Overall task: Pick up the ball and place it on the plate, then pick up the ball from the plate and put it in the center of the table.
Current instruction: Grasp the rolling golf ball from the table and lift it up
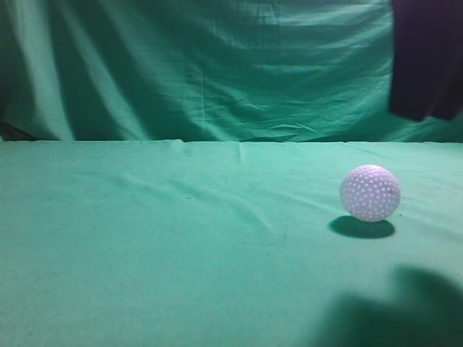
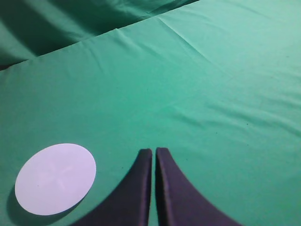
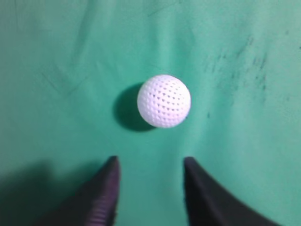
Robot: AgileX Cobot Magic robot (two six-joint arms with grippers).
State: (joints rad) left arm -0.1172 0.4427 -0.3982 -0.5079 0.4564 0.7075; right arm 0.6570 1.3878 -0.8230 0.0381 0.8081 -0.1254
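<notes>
Next, my right gripper grips the middle of the white dimpled ball (image 1: 370,193) (image 3: 164,101), with its fingers on opposite sides.
The white dimpled ball (image 1: 370,192) lies on the green table (image 1: 181,238) at the right of the exterior view. In the right wrist view the ball (image 3: 164,101) lies just ahead of my right gripper (image 3: 150,162), which is open, empty and apart from it. A dark part of the right arm (image 1: 427,58) hangs at the top right above the ball. The white round plate (image 2: 55,178) lies flat on the cloth, left of my left gripper (image 2: 154,151), which is shut and empty. The plate is out of the exterior view.
A draped green backdrop (image 1: 202,69) rises behind the table's far edge. Dark scuff marks (image 3: 235,63) show on the cloth right of the ball. A dark shadow (image 1: 405,311) lies on the cloth at the bottom right.
</notes>
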